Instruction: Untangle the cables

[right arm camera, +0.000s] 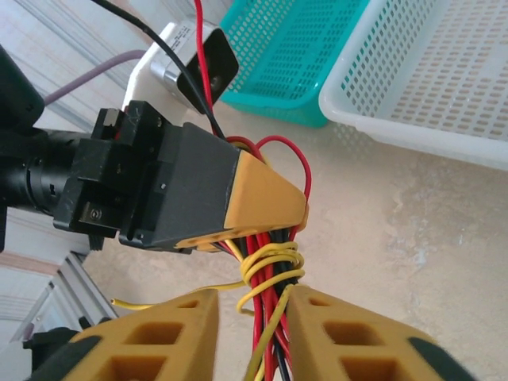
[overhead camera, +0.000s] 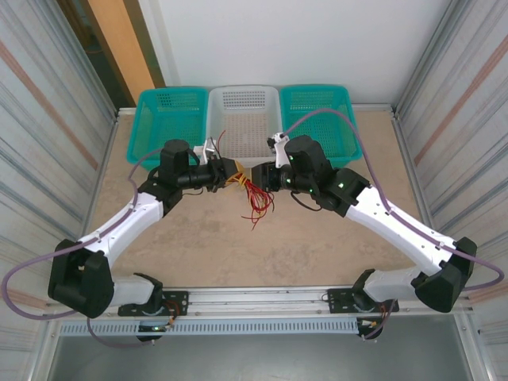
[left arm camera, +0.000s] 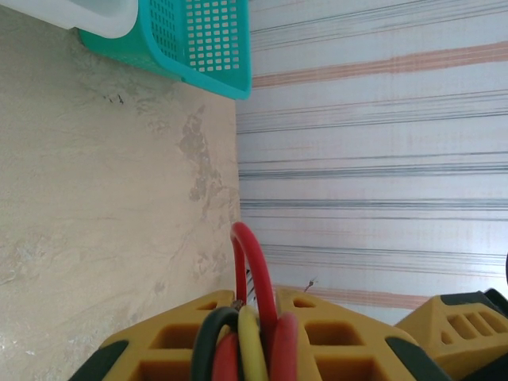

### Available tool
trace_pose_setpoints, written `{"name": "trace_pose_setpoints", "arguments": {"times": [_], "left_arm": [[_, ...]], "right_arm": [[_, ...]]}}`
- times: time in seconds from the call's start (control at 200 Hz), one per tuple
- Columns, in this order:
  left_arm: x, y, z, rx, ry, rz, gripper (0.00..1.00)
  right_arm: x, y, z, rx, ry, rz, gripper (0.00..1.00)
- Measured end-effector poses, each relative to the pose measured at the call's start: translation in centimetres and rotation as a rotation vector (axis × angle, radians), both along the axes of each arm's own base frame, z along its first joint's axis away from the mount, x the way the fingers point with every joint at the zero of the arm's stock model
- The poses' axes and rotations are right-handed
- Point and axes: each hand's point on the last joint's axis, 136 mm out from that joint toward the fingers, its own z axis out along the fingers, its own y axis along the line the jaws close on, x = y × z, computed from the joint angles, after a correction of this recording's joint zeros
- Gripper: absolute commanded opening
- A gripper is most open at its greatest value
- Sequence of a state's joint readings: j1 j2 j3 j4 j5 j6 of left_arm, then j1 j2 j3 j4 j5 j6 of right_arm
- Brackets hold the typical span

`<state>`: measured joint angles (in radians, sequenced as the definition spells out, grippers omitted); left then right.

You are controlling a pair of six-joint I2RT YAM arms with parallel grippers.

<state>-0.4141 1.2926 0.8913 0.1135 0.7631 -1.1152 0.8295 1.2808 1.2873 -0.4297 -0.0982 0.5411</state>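
Observation:
The yellow cable wraps around the bundle below my left gripper, so my right gripper needs to pinch that cable alone (right arm camera: 273,329) and pull it away from the bundle.
The cables (overhead camera: 255,195) are a bundle of thin red, black and yellow wires hanging between my two grippers above the table, with red ends trailing down. My left gripper (overhead camera: 234,172) is shut on the bundle; in the left wrist view its jaws (left arm camera: 254,305) pinch red, black and yellow strands, and a red loop (left arm camera: 252,262) pokes out past them. In the right wrist view a yellow strand (right arm camera: 274,258) is wound round the bundle just below the left gripper (right arm camera: 298,210). My right gripper (right arm camera: 252,292) straddles the bundle with its jaws apart: one finger touches the wires, the other stands off.
Three baskets line the back edge: a teal one (overhead camera: 171,115), a white one (overhead camera: 242,119) and another teal one (overhead camera: 317,111). Corrugated walls close in both sides. Bare table (overhead camera: 262,254) lies in front of the grippers.

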Motion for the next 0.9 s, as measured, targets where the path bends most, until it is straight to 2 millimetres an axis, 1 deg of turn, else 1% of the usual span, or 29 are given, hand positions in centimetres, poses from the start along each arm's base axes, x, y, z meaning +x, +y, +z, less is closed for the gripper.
{"name": "trace_pose_setpoints", "arguments": {"times": [0.08, 0.14, 0.165, 0.23, 0.256, 0.281, 0.391, 0.441, 0.566, 0.671, 0.686, 0.747, 0.897], "left_arm": [[0.0, 0.0, 0.0, -0.001, -0.001, -0.001, 0.0], [0.0, 0.0, 0.1, -0.002, -0.001, -0.003, 0.0], [0.0, 0.0, 0.1, -0.003, -0.003, -0.004, 0.0], [0.0, 0.0, 0.1, -0.004, -0.004, -0.004, 0.0], [0.0, 0.0, 0.1, -0.004, -0.004, -0.004, 0.0], [0.0, 0.0, 0.1, -0.003, -0.003, -0.005, 0.0], [-0.1, -0.1, 0.1, -0.004, -0.004, -0.006, 0.0], [-0.1, -0.1, 0.1, -0.005, -0.005, -0.006, 0.0], [0.0, -0.1, 0.3, -0.008, -0.01, -0.007, 0.0], [0.0, -0.1, 0.3, -0.008, -0.013, -0.007, 0.0], [0.0, -0.1, 0.3, -0.008, -0.013, -0.007, 0.0], [0.0, -0.1, 0.3, -0.009, -0.013, -0.007, 0.0], [-0.1, -0.2, 0.4, -0.012, -0.015, -0.014, 0.0]], "right_arm": [[-0.1, -0.1, -0.3, -0.009, 0.009, -0.001, 0.16], [-0.1, -0.2, -0.5, -0.018, 0.015, -0.004, 0.18], [-0.1, -0.3, -0.6, -0.022, 0.016, -0.006, 0.21], [-0.1, -0.5, -0.8, -0.031, 0.02, -0.017, 0.37], [0.0, -0.6, -0.9, -0.039, 0.016, -0.017, 0.4], [0.0, -0.6, -0.9, -0.042, 0.017, -0.017, 0.4], [0.0, -0.8, -1.1, -0.05, 0.022, -0.024, 0.28], [0.0, -0.8, -1.2, -0.051, 0.023, -0.026, 0.26], [-0.1, -1.0, -1.4, -0.061, 0.032, -0.025, 0.28], [-0.2, -1.0, -1.6, -0.065, 0.038, -0.027, 0.38], [-0.2, -1.0, -1.6, -0.067, 0.035, -0.025, 0.37], [-0.1, -1.1, -1.6, -0.066, 0.037, -0.03, 0.27], [0.0, -1.2, -1.6, -0.071, 0.031, -0.036, 0.12]]}}
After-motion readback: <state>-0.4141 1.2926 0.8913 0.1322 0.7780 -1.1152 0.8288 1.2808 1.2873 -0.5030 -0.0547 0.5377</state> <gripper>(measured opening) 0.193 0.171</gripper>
